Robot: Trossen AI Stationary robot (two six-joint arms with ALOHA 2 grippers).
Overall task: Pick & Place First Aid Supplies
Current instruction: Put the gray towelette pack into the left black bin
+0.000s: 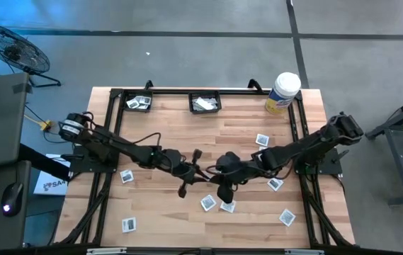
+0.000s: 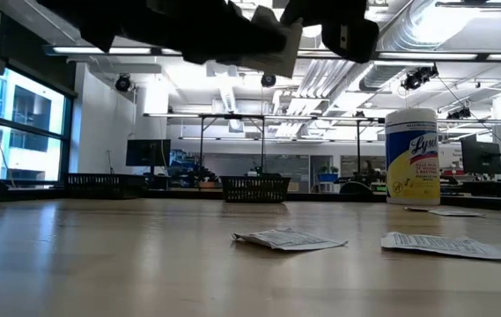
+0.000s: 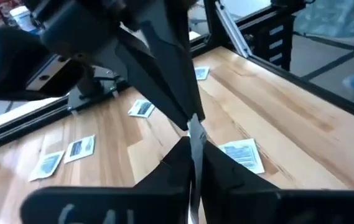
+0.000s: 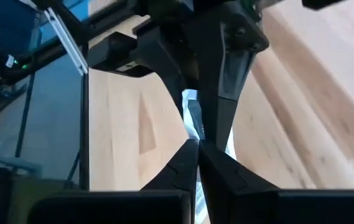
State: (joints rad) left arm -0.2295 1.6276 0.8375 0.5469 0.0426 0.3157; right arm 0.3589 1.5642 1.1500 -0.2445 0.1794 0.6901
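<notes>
The left gripper needs to release the small white packet in the black tray nearer the fan (image 1: pixel 139 103), onto its packets.
A small white packet (image 2: pixel 283 46) is held high above the table's middle, between both grippers. My left gripper (image 1: pixel 198 172) comes from the table's left and my right gripper (image 1: pixel 217 173) from the right; they meet tip to tip, both shut on the packet. The wrist views show the packet edge-on as a thin white strip (image 3: pixel 193 146) (image 4: pixel 193 111). More square packets lie flat on the wood: two (image 1: pixel 127 176) at the left, two (image 1: pixel 208 202) (image 1: pixel 227 206) under the grippers, others (image 1: pixel 275 184) (image 1: pixel 287 217) (image 1: pixel 261 139) to the right. My left gripper pinches the packet's edge (image 3: pixel 193 163) between its two fingers, coming level from the table's left. The packet stands on edge and is lifted clear of the table. My right gripper pinches the opposite edge of the same packet (image 4: pixel 195 127) between its two fingers, coming level from the table's right. Its fingertips (image 3: pixel 189 112) stand right against the left gripper's fingertips. The packet is lifted clear.
Two black trays (image 1: pixel 139 103) (image 1: pixel 205 103) at the far edge hold packets. A white tub with a yellow label (image 1: pixel 282 92) stands at the far right corner. Black frame rails (image 1: pixel 108 134) (image 1: pixel 302 134) run along both sides. Bare wood lies between the trays and the grippers.
</notes>
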